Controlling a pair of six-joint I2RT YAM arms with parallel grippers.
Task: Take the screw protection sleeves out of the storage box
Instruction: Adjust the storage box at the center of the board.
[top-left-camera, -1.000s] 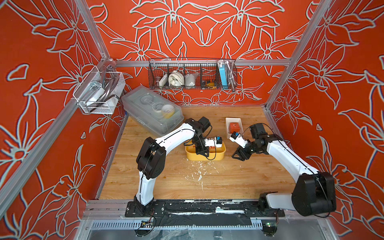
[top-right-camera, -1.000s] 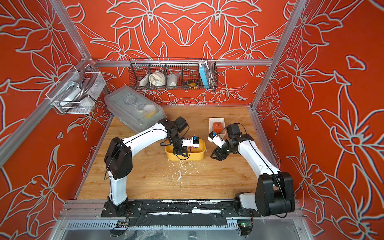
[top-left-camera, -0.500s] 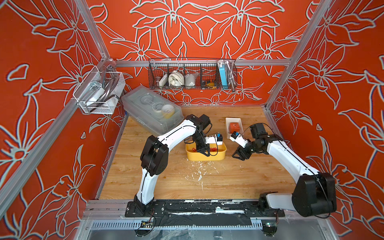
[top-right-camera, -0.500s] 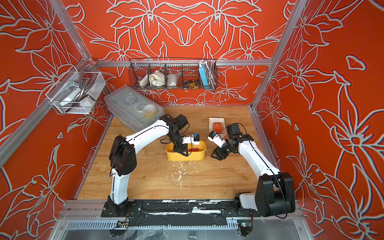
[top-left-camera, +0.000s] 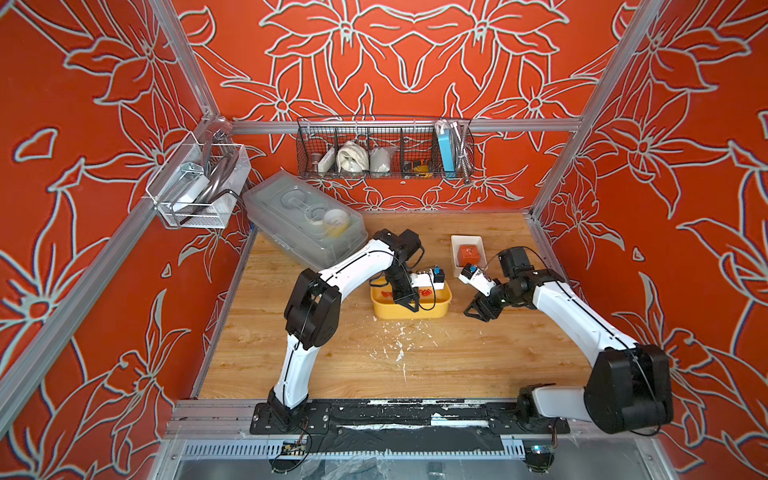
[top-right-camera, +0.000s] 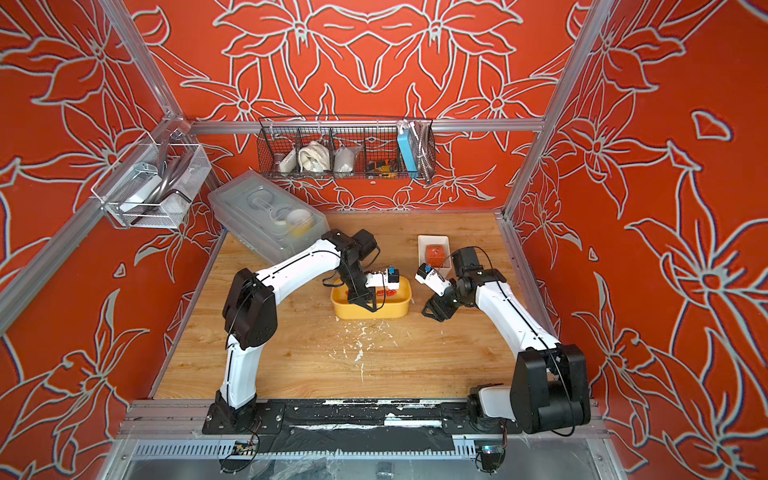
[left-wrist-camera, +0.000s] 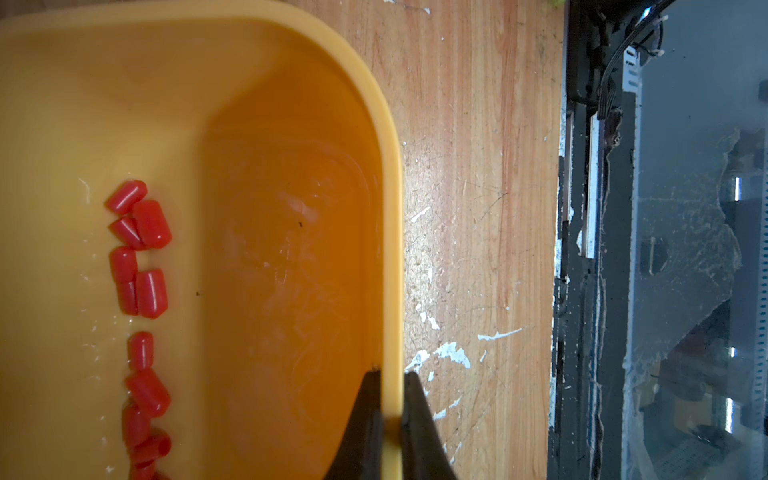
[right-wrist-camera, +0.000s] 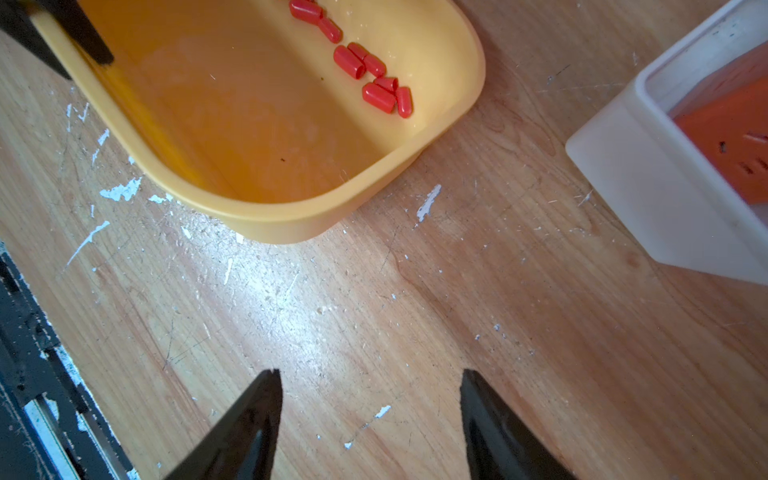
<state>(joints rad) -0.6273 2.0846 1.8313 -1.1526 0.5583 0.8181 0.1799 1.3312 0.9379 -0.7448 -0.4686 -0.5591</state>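
Next, I close my right gripper on a red sleeve in the cluster (top-left-camera: 424, 293) (right-wrist-camera: 349, 61) at the end of the yellow storage box nearest the small white bin.
The yellow storage box (top-left-camera: 409, 311) (top-right-camera: 370, 312) stands mid-table. Several red screw protection sleeves (left-wrist-camera: 139, 257) (right-wrist-camera: 374, 79) lie in a row along the crease at its far wall. My left gripper (left-wrist-camera: 392, 374) (top-left-camera: 409, 301) is shut on the box's near rim (left-wrist-camera: 390, 166), one finger inside and one outside. The gripped side looks slightly raised. My right gripper (right-wrist-camera: 370, 374) (top-left-camera: 478, 309) hangs open just above bare wood to the right of the box (right-wrist-camera: 291, 216), holding nothing.
A small white bin (top-left-camera: 455, 249) (right-wrist-camera: 623, 166) holding an orange block (top-left-camera: 467, 252) sits behind the right gripper. A large clear lidded box (top-left-camera: 303, 220) lies at the back left. Wire baskets (top-left-camera: 384, 149) hang on the walls. White flecks (top-left-camera: 399, 345) mark the wood.
The left arm's elbow has swung a little to the right while still gripping the box rim, and more red shows inside the box. The right arm has not moved.
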